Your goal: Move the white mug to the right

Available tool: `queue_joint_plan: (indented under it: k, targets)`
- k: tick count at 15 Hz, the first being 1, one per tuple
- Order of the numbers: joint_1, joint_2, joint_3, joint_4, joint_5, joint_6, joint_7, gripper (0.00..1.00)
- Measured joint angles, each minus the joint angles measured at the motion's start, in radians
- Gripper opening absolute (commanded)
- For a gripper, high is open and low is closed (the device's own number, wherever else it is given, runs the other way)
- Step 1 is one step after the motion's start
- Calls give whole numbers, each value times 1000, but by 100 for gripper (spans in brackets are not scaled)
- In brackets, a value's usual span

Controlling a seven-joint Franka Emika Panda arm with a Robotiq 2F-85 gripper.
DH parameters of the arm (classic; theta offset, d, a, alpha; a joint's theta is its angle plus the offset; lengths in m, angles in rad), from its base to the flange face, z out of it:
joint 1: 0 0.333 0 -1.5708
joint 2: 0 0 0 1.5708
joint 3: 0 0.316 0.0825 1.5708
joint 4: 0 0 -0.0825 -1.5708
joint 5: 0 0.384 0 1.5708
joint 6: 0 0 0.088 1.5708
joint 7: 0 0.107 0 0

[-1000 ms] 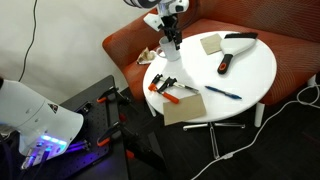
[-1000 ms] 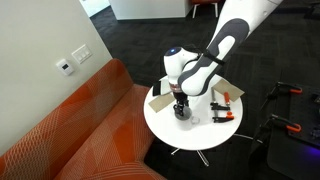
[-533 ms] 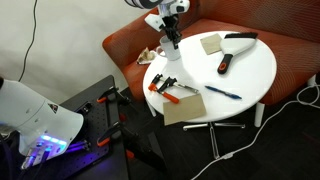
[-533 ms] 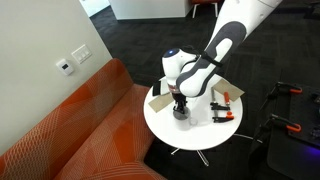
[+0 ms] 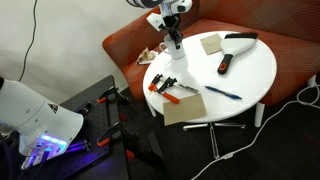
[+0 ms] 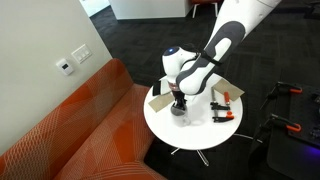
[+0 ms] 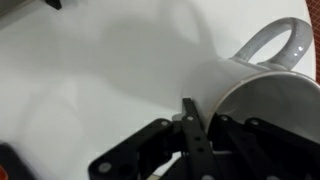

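Observation:
I should use my gripper to set the white mug down on the table [image 5: 204,64], in the space between the orange clamps and the scraper's black handle.
The white mug [image 7: 262,95] fills the right of the wrist view, with its loop handle [image 7: 277,42] pointing up. My gripper [image 7: 205,128] is shut on the mug's rim: one dark finger [image 7: 190,118] presses the outside wall and the other sits inside the cup. In both exterior views the mug [image 5: 171,58] [image 6: 178,111] stands upright near the edge of the round white table [image 5: 252,72], on the sofa side. The gripper [image 5: 172,45] [image 6: 180,100] comes straight down onto it.
On the table lie a beige square pad [image 5: 211,43], a white scraper with a black handle [image 5: 238,38], a black and red tool [image 5: 224,65], a blue pen [image 5: 222,92], orange clamps [image 5: 165,86] and a cardboard piece [image 5: 185,108]. The orange sofa [image 5: 128,50] wraps behind the table.
The jaws have closed onto the mug's rim. The arm and the mug have moved a little to the right in exterior view 1.

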Motion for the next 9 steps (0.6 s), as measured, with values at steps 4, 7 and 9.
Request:
queue_joint_plan:
  k: [4, 7, 9]
  targets:
    - [-3, -22, -58, -5, 0, 2, 75, 3]
    - [-11, -48, -107, -16, 1, 3, 138, 3]
    - [-19, -67, -133, -28, 2, 3, 180, 3]
